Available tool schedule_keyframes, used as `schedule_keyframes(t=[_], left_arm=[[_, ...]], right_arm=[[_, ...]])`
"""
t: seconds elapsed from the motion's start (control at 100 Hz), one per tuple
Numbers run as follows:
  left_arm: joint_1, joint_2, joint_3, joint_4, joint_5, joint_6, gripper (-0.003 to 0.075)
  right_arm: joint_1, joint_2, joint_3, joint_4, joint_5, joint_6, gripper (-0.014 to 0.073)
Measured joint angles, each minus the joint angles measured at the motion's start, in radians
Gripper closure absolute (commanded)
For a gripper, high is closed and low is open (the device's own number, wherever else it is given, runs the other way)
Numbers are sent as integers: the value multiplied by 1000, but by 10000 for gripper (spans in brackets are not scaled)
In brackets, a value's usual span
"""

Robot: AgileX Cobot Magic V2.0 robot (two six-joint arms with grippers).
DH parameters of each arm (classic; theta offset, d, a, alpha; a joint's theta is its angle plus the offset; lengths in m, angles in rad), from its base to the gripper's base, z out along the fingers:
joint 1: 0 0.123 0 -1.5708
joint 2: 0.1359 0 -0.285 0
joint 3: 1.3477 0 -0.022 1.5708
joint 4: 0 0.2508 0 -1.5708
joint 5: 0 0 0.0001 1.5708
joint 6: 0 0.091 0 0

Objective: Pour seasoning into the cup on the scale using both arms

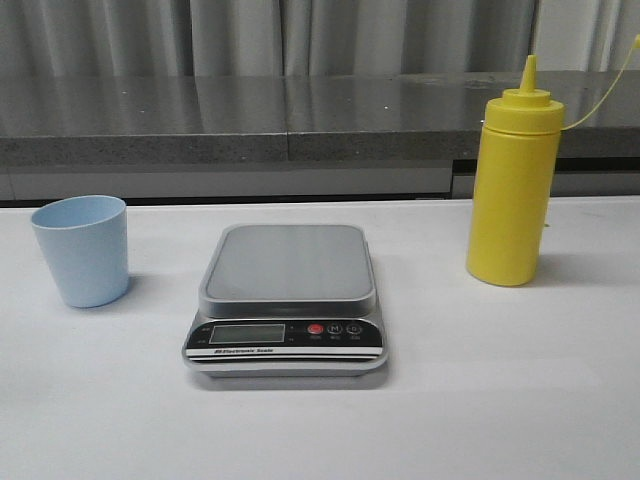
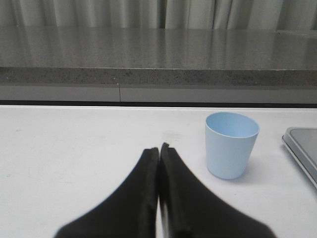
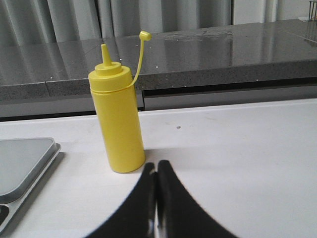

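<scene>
The light blue cup will next be grabbed by my left gripper by the cup's rim point(image 1: 38, 213) point(image 2: 207, 121), on the side away from the scale.
The light blue cup point(image 1: 82, 250) stands upright on the white table at the left, apart from the scale point(image 1: 288, 297). The scale sits in the middle with its steel platform bare. The yellow seasoning bottle point(image 1: 510, 190) stands upright at the right, its cap off and hanging on a thin strand. Neither gripper shows in the front view. In the left wrist view my left gripper point(image 2: 159, 148) is shut and empty, short of the cup point(image 2: 230, 144). In the right wrist view my right gripper point(image 3: 157, 165) is shut and empty, just short of the bottle point(image 3: 117, 121).
A grey stone counter ledge point(image 1: 300, 120) runs along the back of the table, with curtains behind it. The scale's edge shows in the left wrist view point(image 2: 302, 148) and the right wrist view point(image 3: 22, 166).
</scene>
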Motion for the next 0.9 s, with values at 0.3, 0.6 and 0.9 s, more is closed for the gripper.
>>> schedule_keyframes(t=[0.3,0.6,0.9], left_arm=[[0,0,0,0,0,0,741],[0,0,0,0,-42,0,741],[0,0,-2,-87,-50,0,741]], right_arm=[[0,0,0,0,0,0,653],[0,0,0,0,0,0,653],[0,0,0,0,0,0,653]])
